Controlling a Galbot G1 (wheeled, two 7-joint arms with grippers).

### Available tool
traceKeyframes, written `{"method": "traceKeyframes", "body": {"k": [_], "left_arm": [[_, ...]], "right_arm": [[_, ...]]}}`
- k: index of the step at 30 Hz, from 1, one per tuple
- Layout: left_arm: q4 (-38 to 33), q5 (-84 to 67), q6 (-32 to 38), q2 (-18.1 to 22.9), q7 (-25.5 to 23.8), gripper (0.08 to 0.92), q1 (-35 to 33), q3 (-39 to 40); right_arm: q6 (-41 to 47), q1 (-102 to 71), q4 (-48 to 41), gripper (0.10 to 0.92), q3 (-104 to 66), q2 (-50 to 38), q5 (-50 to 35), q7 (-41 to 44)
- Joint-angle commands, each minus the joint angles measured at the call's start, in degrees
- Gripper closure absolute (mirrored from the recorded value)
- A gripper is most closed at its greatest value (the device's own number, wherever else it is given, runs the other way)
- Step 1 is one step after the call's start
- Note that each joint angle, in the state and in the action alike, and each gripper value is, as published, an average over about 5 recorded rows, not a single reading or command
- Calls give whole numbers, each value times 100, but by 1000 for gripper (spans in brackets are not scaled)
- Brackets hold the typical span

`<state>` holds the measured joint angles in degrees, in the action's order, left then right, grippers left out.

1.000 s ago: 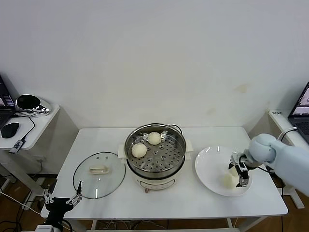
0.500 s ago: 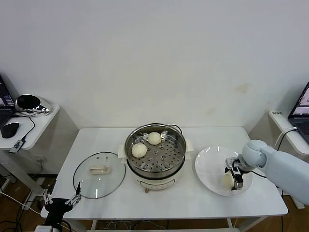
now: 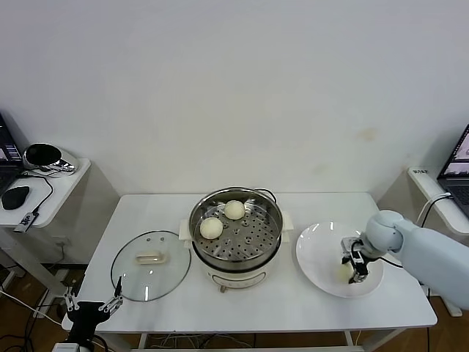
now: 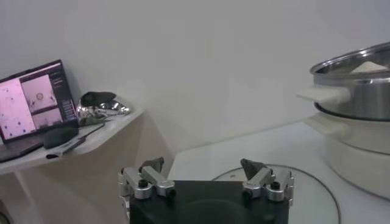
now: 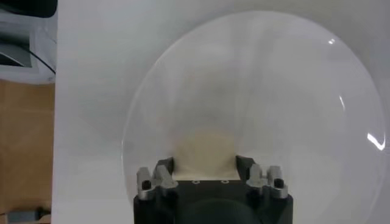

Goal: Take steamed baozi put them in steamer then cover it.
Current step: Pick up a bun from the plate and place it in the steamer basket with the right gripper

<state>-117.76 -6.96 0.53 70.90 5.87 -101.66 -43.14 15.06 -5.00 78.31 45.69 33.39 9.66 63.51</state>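
Note:
My right gripper needs to let go of the baozi on the front part of the steamer's holed bottom [image 3: 237,248], near the steamer's front rim. The baozi still rests on the white plate.
The steamer [image 3: 236,238] stands mid-table with two baozi inside, one at its left [image 3: 211,227] and one at the back [image 3: 234,210]. The glass cover [image 3: 150,265] lies flat on the table to its left. My right gripper [image 3: 354,270] is down on the white plate [image 3: 316,253], shut on a third baozi [image 3: 342,272] that rests on the plate. In the right wrist view that baozi [image 5: 204,152] fills the gap between the fingertips [image 5: 204,165]. The fourth baozi is hidden. My left gripper [image 3: 93,302] is parked open above the table's front left corner.
The left wrist view shows the open left gripper [image 4: 204,170], the cover's rim [image 4: 304,182] and the steamer's side [image 4: 359,79]. A side shelf [image 3: 40,183] with a mouse and a shiny object stands at the left. A laptop [image 3: 458,165] is at the right.
My right gripper has moved down and slightly left onto the plate and settled around a baozi. The second plate baozi seen earlier no longer shows. The left arm has not moved.

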Motion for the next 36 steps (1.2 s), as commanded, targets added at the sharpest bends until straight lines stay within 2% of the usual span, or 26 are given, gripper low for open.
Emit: {"method": "traceKeyframes", "body": {"k": [1,9,18,28,36], "left_arm": [[-10,0,-7,0,-4,177,21,10],[-27,-7,-23,-32,-9,177,92,59],[-31,-63,1,-94,-4,177,76,16],[-14,-62,34,-66,4,177,115,25],[-52,-84,34,-98,6,177,121,-70]], "right_arm": [[14,825,208,451,306,-145,-306,95],[-45,2424,259,442,624,75,-1008,499],[-209,4284,-17,440,1439,1141,-1696,646],[-1181,4399,222,440,2132,2508,-2308,179],[-2162,4029,20,439,2605,3320,-1983,10]]}}
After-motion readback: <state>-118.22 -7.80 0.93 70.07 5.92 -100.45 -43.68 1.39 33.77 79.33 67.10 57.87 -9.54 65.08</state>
